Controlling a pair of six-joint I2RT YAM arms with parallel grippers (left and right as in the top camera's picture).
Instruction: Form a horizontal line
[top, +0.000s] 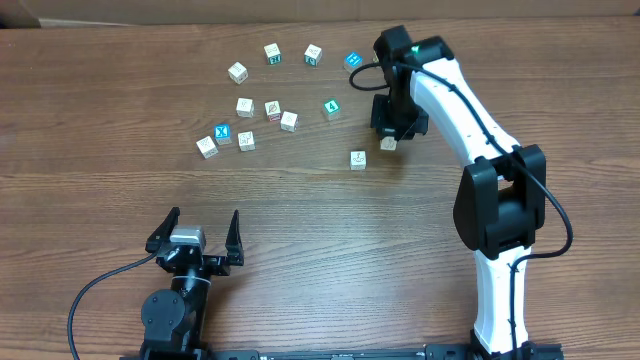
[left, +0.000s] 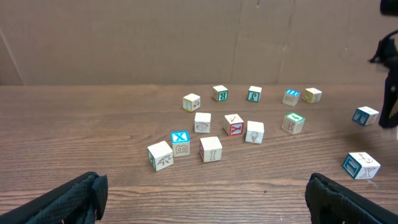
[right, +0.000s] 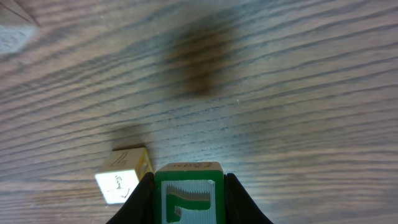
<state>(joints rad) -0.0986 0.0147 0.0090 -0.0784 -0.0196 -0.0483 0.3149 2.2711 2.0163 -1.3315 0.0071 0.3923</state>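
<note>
Next, my right gripper puts the green-faced letter cube down on the bare wood (top: 385, 152) (right: 198, 146) next to the whitish cube with a yellow edge.
My right gripper (top: 397, 125) (right: 188, 180) is shut on a green-faced letter cube (right: 188, 200) and holds it a little above the table. A whitish cube with a yellow edge (right: 124, 178) (top: 388, 144) lies just left of it on the wood. Another whitish cube (top: 358, 159) (left: 360, 165) lies apart, nearer the front. No straight row of touching cubes shows in any view. My left gripper (top: 195, 228) (left: 202, 196) is open and empty near the front edge.
Several loose letter cubes lie scattered at the back left, among them a blue X cube (top: 223, 132) (left: 180, 137) and a teal cube (top: 331, 107) (left: 293, 122). A brown cardboard wall (left: 186, 37) stands behind the table.
</note>
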